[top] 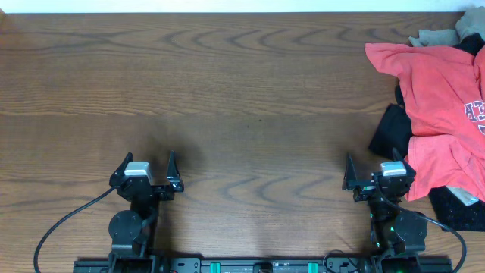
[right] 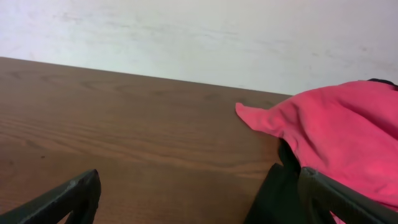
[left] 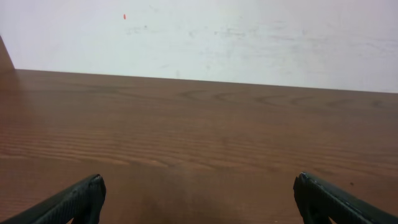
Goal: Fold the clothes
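Observation:
The coral-red T-shirt is next for my right gripper, which should go there and close on its near-end edge (top: 416, 151) next to the black garment.
The clothes lie in a heap at the table's right edge: a coral-red T-shirt (top: 436, 91) with chest lettering on top, a black garment (top: 392, 130) under it, and grey pieces (top: 433, 36) at the back. In the right wrist view the red T-shirt (right: 336, 134) and the black garment (right: 277, 196) fill the right side. My right gripper (top: 377, 173) (right: 199, 190) stands open just left of the heap, its right finger beside the black cloth, nothing between the jaws. Over bare wood at the front left, my left gripper (top: 148, 171) (left: 198, 193) is open and empty.
The wooden table (top: 227, 91) stretches wide between and beyond the two arms. A white wall (left: 205, 31) rises behind its far edge. Cables (top: 61, 227) run from the grippers, curving outward to the front edge.

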`<action>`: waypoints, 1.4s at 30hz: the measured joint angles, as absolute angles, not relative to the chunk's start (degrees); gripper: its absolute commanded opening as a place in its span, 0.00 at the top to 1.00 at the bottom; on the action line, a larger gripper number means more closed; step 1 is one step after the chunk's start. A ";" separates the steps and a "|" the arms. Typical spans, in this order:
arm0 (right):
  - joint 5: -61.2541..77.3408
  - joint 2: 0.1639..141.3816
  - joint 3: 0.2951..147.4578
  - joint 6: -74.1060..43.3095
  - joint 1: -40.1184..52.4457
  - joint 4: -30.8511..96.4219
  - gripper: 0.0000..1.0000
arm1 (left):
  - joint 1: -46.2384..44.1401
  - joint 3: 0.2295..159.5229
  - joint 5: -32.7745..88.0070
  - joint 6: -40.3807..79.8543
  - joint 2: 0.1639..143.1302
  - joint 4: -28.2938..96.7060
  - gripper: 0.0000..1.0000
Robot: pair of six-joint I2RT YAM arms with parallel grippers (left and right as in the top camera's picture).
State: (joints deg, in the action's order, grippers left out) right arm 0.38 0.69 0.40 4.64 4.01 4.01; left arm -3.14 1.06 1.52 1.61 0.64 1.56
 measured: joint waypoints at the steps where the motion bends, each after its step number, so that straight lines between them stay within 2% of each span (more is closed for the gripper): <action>1: 0.38 0.69 0.40 4.64 4.01 4.01 0.01 | -3.14 1.06 1.52 1.61 0.64 1.56 0.02; 16: 0.38 0.69 0.40 4.64 4.01 3.99 0.01 | -3.14 1.54 3.07 11.03 2.85 2.20 0.02; 22: 0.38 0.69 0.40 3.46 4.01 3.99 0.01 | -3.14 3.84 3.31 12.03 10.83 4.03 0.02; 30: -1.21 0.97 0.97 0.16 4.01 5.89 0.01 | -3.14 16.60 3.75 12.08 27.05 5.78 0.02; 36: -5.34 6.46 7.66 -2.09 3.97 17.08 0.01 | -3.14 25.91 3.92 12.21 38.46 16.43 0.02; 42: -8.62 20.38 18.41 -6.87 1.34 27.44 0.01 | -3.14 32.67 4.01 12.23 45.58 26.17 0.02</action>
